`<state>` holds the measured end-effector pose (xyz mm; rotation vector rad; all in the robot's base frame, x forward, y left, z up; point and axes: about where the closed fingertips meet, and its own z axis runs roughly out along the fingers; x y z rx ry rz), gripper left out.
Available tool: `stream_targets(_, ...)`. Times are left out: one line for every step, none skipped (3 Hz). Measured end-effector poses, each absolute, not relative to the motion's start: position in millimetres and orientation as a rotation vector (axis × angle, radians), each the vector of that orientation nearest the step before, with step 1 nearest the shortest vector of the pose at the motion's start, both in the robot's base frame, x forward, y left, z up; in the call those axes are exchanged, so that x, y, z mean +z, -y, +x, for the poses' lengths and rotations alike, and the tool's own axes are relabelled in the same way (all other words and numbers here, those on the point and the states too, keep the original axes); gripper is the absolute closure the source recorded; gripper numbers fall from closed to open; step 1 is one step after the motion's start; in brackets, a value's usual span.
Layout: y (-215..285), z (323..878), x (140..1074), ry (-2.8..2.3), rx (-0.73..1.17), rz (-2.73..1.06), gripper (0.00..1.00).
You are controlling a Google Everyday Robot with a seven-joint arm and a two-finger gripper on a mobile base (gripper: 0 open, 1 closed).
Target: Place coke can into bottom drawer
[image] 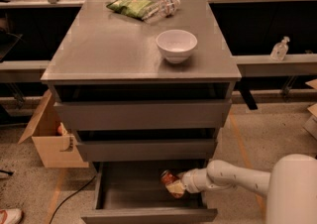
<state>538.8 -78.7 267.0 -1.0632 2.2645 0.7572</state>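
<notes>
The robot's gripper needs to release the coke can near the middle of the open bottom drawer's grey bottom [162,187].
The coke can [167,178] is red-orange and tilted, held at the tip of my gripper [173,186] inside the open bottom drawer [148,215]. The gripper reaches in from the right on a white arm and is shut on the can, just above the drawer's grey floor near its right side. The two drawers above are slightly pulled out. The can's lower part is hidden by the gripper.
On the grey cabinet top [104,49] stand a white bowl [177,44], a green snack bag [130,6] and a clear plastic bottle [162,8]. A cardboard box [52,141] sits on the floor at the left. A small bottle [280,49] stands on the right ledge.
</notes>
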Motion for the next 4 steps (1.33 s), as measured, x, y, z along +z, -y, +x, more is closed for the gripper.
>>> stream_targets(58, 543, 236, -2.313, 0.771, -1.023, 1.0)
stream_targets(44, 547, 217, -2.324, 0.803, -0.995, 1.0)
stream_targets(34, 553, 197, -2.333, 0.827, -0.955, 1.0)
stream_targets(31, 563, 178, -2.348, 0.825, -0.91, 1.0)
